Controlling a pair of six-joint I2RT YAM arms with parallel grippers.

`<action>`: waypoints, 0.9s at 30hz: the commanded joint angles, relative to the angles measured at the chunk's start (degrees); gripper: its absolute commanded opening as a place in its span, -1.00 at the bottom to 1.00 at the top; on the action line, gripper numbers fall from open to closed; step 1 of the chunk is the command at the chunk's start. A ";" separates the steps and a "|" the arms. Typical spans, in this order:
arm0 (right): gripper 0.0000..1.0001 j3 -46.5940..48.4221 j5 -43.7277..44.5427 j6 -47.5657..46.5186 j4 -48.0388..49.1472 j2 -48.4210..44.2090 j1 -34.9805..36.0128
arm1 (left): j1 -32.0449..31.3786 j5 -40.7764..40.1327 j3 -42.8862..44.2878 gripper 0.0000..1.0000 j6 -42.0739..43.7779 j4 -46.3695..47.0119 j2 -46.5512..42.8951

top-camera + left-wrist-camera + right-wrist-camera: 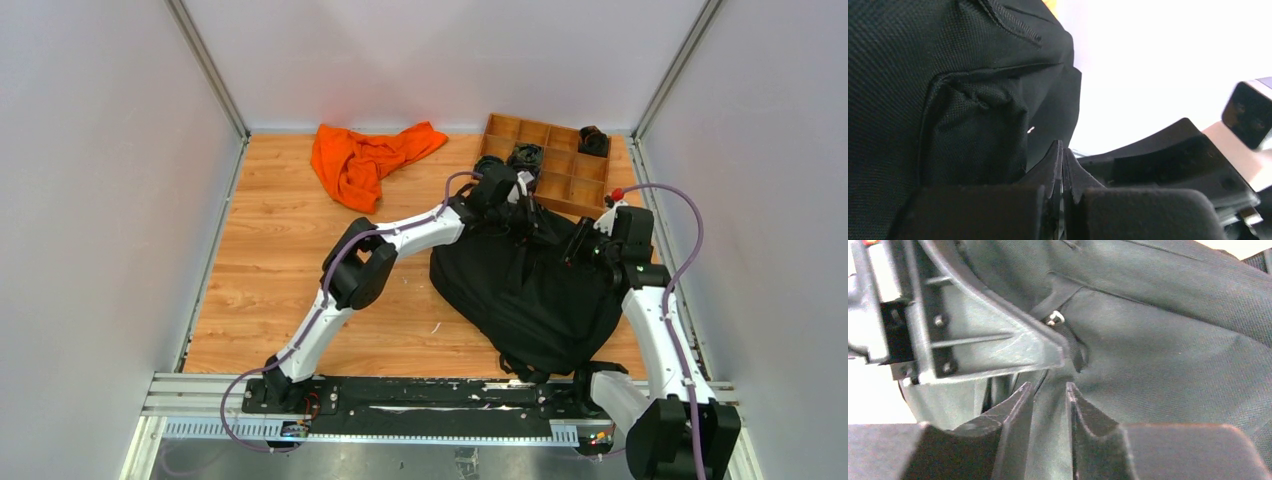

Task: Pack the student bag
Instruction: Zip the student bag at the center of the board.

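Observation:
The black tab of the zipper pull hangs in front of my right gripper's open fingers, so I should reach forward and grab the tab's loose end [1078, 364].
The student bag [530, 295], a large black fabric backpack, lies on the wooden table right of centre. My left gripper [522, 208] is at the bag's far upper edge; in the left wrist view [1063, 150] its jaws are pressed together with nothing visible between them, and black bag fabric [948, 100] fills the left. My right gripper [578, 247] is over the bag's upper right part. In the right wrist view [1048, 390] its jaws stand slightly apart over the bag fabric [1173, 355], just below a small metal zipper pull [1055, 317]. The left gripper's body [973, 340] is close in front.
An orange cloth [365, 160] lies crumpled at the back of the table. A wooden compartment tray [560, 168] stands at the back right, just behind the bag, with dark items [525, 155] in some cells. White walls enclose the table on three sides.

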 commanded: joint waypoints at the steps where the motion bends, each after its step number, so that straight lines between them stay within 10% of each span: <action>1: -0.15 3.82 -1.41 -0.95 -2.94 -3.51 0.59 | -0.83 -0.80 -0.74 -1.00 -0.26 2.93 0.25; 17: -0.34 8.65 -4.35 -3.21 -5.78 8.37 -4.37 | 0.14 -1.00 -15.79 -1.00 11.18 -2.24 -14.31; 27: -0.14 7.79 -4.90 -5.00 -3.45 15.40 0.50 | 0.23 -7.42 -10.78 -0.23 22.44 -15.16 -22.31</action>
